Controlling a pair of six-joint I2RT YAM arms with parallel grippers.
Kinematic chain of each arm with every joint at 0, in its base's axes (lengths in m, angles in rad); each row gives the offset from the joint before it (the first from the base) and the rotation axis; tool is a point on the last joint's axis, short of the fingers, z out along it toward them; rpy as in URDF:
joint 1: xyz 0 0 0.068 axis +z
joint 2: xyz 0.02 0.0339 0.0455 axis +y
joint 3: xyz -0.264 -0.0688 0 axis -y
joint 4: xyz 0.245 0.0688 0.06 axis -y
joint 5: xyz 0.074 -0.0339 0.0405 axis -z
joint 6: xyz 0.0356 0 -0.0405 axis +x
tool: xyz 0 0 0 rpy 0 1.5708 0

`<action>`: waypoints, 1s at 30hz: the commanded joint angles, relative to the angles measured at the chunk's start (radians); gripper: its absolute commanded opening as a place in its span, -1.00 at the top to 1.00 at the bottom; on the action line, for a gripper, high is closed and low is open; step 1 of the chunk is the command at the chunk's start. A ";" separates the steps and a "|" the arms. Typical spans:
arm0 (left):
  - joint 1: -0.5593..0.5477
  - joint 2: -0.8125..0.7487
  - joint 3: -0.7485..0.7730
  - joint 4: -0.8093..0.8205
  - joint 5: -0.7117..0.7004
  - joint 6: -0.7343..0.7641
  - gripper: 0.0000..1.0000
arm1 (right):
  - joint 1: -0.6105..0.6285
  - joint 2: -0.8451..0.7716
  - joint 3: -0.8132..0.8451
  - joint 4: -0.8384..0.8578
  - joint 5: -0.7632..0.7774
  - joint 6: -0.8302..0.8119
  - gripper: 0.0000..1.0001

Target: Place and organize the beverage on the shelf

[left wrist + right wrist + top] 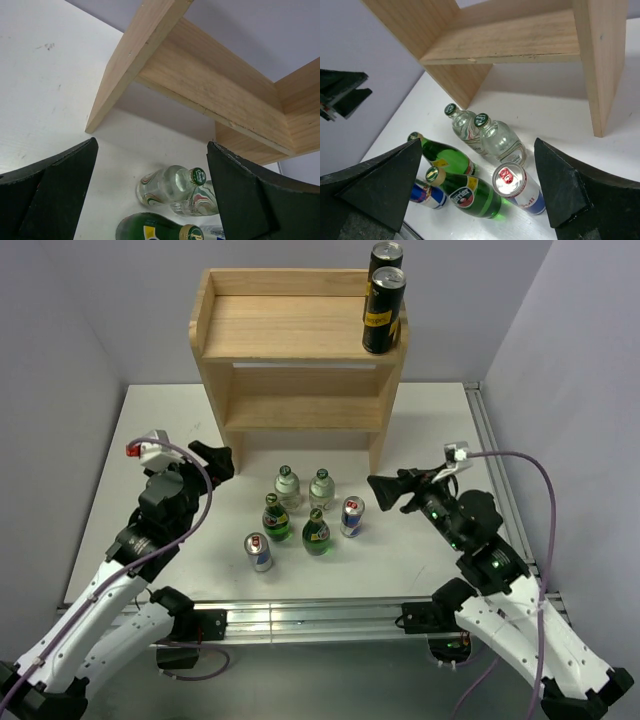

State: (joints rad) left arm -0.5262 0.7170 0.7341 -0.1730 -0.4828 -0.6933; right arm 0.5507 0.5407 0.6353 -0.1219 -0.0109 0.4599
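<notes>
The robot's right gripper needs to next close on the body of the blue-silver can (351,521) (528,196) nearest the clear bottles, farther from the metal rail.
The light-wood shelf (300,340) stands at the back of the table. Two tall black cans (383,308) stand at the right end of its top tier. On the table in front stand two clear bottles (287,487) (321,487), two green bottles (276,518) (316,532) and two blue-silver cans (352,516) (259,551). My left gripper (215,458) is open and empty, left of the bottles; its view shows a clear bottle (170,186). My right gripper (385,489) is open and empty, right of them; its view shows a can (517,187) and a green bottle (467,192).
The table's white top (150,430) ends at a metal rail (320,618) along the near edge. Grey walls close in the back and sides. The shelf's lower tier (300,410) holds nothing. The left gripper (342,92) shows at the left of the right wrist view.
</notes>
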 commanded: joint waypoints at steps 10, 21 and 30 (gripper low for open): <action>-0.083 -0.036 -0.050 -0.039 -0.138 0.003 -0.93 | 0.095 -0.072 -0.012 -0.317 0.083 0.126 -1.00; -0.106 -0.044 -0.113 0.015 -0.148 0.014 -0.91 | 0.280 0.046 -0.174 -0.329 0.369 0.384 -1.00; -0.116 -0.071 -0.151 0.044 -0.160 0.023 -0.91 | 0.411 0.168 -0.307 0.013 0.472 0.385 -1.00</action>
State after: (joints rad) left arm -0.6369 0.6720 0.6018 -0.1799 -0.6193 -0.6910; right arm 0.9573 0.7052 0.3573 -0.2916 0.3790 0.8330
